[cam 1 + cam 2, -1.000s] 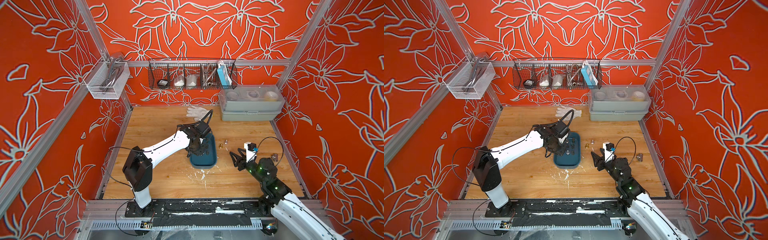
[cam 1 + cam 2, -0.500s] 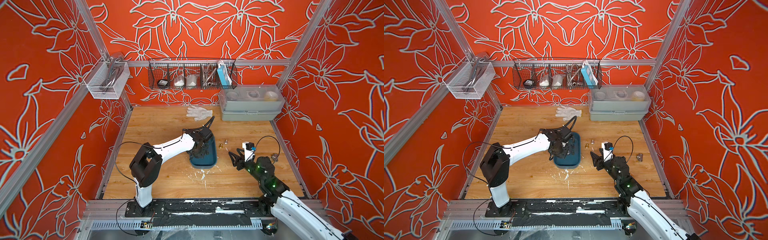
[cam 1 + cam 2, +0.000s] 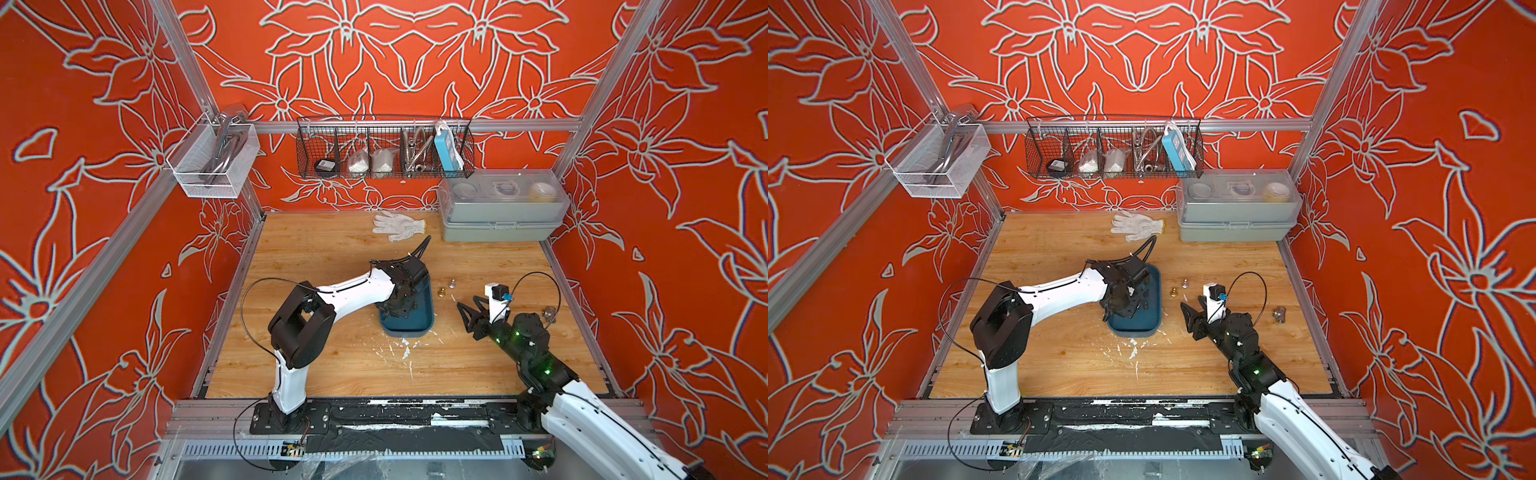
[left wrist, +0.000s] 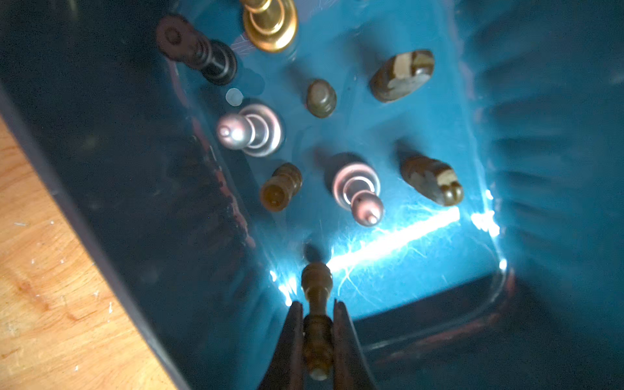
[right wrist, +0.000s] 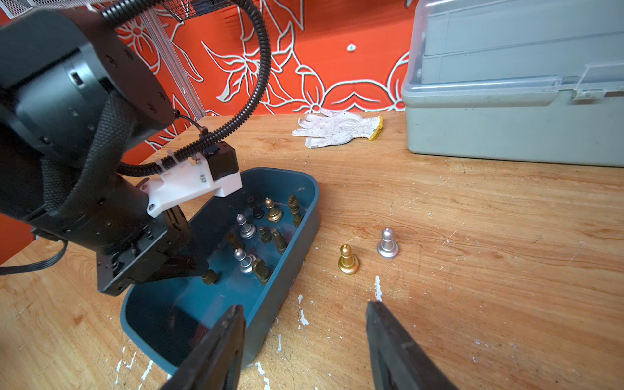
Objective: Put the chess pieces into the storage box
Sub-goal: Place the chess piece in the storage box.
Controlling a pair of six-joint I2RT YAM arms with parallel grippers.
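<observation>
My left gripper will let the dark olive-brown piece go between the other pieces and the storage box's near side (image 3: 392, 314) (image 4: 313, 261).
The storage box (image 3: 409, 330), a shallow teal tray, lies mid-table in both top views (image 3: 1133, 330). Several chess pieces stand or lie inside it, dark olive-brown, silver and gold (image 5: 248, 229). My left gripper (image 4: 316, 305) reaches down into the box, shut on a dark olive-brown piece (image 4: 316, 283) held just above the floor. Outside, to the box's right, a gold piece (image 5: 347, 260) and a silver piece (image 5: 387, 244) stand on the wood. My right gripper (image 5: 304, 305) hovers open and empty near the box's near right corner, short of those two.
A grey box with a translucent lid (image 3: 498, 216) sits at the back right, a white glove (image 3: 397, 225) beside it. A small metal fitting (image 3: 549, 313) lies near the right wall. Wire baskets (image 3: 384, 151) hang on the back wall. White flecks mark the wood before the box.
My left gripper has moved toward the near end of the box and lower into it, its elbow swinging inward. The right arm has hardly moved.
</observation>
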